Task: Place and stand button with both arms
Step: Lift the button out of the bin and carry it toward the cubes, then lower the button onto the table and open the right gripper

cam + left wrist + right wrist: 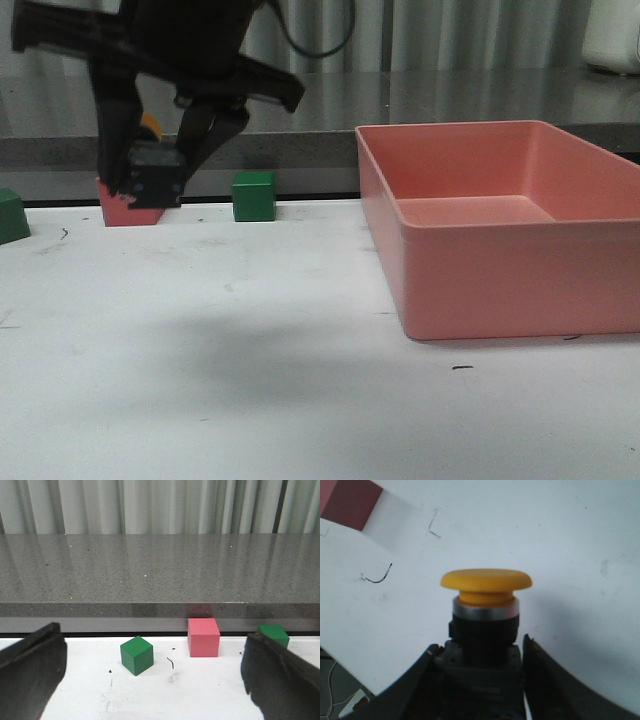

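Note:
I will use my right gripper to lay the button down on the table [219, 302], in front of the green cube and well away from the back edge.
The button [155, 172] has a dark blocky base with blue marks and a yellow cap behind it. My right gripper [150, 188] is shut on its base and holds it above the table at the far left, in front of the red cube [122, 210]. In the right wrist view the button [486, 587] sticks out beyond the gripper [480, 646], yellow cap outward, with white table behind. My left gripper [153, 645] is open and empty, high over the table; it does not show in the front view.
A large pink bin [500, 280] stands at the right. One green cube [254, 195] sits by the back edge, another [10, 215] at the far left. The left wrist view shows a green cube [136, 655], the red cube [203, 637] and a second green cube [274, 634] before a grey ledge [160, 610].

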Action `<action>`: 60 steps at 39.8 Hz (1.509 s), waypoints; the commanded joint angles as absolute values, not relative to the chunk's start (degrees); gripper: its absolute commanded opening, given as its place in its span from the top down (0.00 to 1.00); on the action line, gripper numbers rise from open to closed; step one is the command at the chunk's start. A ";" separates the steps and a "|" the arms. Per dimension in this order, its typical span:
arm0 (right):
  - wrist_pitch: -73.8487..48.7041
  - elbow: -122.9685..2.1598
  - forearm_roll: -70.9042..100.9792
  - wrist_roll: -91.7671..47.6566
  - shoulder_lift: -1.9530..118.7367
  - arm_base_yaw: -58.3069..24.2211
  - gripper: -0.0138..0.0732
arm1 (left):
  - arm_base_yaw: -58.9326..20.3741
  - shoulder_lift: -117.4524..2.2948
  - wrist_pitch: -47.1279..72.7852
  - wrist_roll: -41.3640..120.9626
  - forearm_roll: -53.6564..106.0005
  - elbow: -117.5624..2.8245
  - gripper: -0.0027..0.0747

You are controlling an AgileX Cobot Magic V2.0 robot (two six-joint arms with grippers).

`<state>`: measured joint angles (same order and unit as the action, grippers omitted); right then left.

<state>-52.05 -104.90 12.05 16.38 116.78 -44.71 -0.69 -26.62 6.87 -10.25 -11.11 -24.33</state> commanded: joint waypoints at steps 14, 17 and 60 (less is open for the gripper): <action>-48.29 -108.53 -1.44 34.00 123.69 -43.63 0.49 | -1.18 -27.21 2.04 -10.35 -11.17 -26.30 0.09; -48.40 -108.71 -1.44 35.04 124.85 -43.63 0.49 | -1.18 -27.21 2.04 -10.35 -11.07 -26.30 0.09; -48.50 -108.96 -1.49 36.13 127.03 -43.16 0.27 | -1.18 -27.21 2.04 -10.35 -10.72 -26.30 0.09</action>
